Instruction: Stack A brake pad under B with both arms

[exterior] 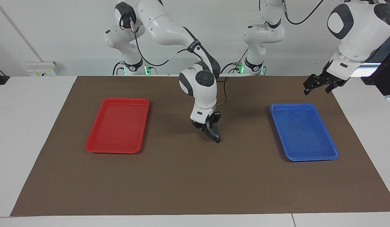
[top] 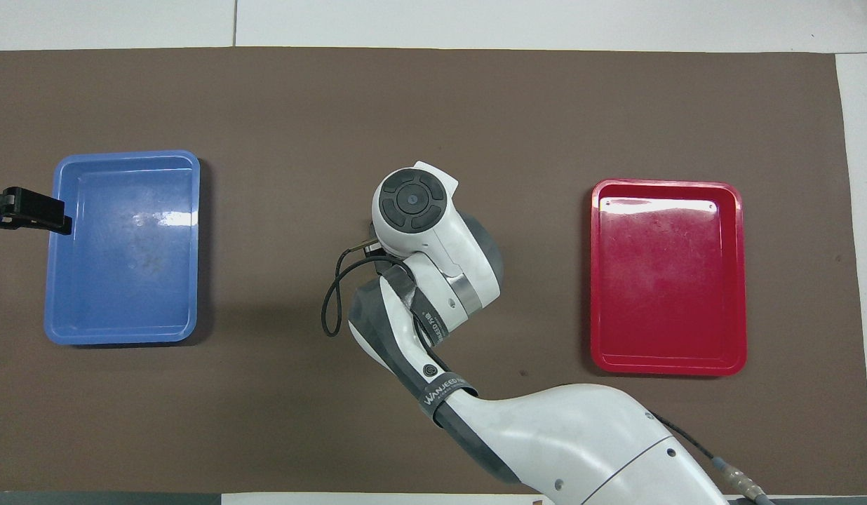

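I need to let go of B with my right gripper on top of the A brake pad (top: 382, 243), on the brown mat between the trays.
My right gripper (exterior: 211, 129) hangs low over the middle of the brown mat, shut on B (exterior: 214, 133), the curved black pad with a grey strip. B hangs down from the fingers right over the A brake pad (exterior: 217, 141). Only the dark pointed end of A shows below B, and I cannot tell whether the two touch. In the overhead view the right arm's wrist (top: 411, 203) covers both pads. My left gripper (exterior: 317, 85) waits open and empty in the air at the left arm's end, over the edge of the blue tray (top: 125, 156).
An empty red tray (exterior: 116, 150) lies on the mat toward the right arm's end. The empty blue tray (exterior: 310, 158) lies toward the left arm's end. Bare brown mat (exterior: 195, 183) surrounds the pads.
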Controlling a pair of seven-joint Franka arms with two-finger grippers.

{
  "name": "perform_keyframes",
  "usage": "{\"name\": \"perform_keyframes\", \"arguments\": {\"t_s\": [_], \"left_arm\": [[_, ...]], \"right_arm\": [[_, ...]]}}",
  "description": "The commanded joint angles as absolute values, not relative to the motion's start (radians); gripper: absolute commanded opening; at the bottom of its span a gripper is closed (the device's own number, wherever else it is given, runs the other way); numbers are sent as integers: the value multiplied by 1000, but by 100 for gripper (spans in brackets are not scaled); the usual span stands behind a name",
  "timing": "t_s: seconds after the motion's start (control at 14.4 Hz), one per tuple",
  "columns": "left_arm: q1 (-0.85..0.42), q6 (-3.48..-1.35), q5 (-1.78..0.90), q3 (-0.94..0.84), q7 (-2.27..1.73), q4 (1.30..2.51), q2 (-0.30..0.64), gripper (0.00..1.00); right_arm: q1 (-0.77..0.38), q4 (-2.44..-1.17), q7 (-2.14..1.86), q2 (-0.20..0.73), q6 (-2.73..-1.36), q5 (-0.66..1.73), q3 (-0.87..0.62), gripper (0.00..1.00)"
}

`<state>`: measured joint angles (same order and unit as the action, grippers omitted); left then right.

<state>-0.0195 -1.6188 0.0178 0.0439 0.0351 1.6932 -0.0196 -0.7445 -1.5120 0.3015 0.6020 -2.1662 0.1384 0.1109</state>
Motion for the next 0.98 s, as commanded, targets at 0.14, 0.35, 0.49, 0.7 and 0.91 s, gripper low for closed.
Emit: {"name": "perform_keyframes", "arguments": {"t_s": [0.14,0.35,0.49,0.7,0.91], "left_arm": [[-11,-1612,20,40,41,1717,-44,100],[-11,-1612,20,40,41,1717,-44,100],[-11,-1612,20,40,41,1717,-44,100],[-11,-1612,20,40,43,1717,-44,100],[-11,-1612,20,40,41,1717,-44,100]], "right_arm": [[-759,-1470,321,630,-2212,164,107,0],[-769,-1474,325,635,-2226,167,106,0],[-775,-1486,325,635,-2250,169,106,0],[-781,-1489,327,653,-2270,167,107,1],[-781,-1489,328,669,-2284,167,107,6]]}}
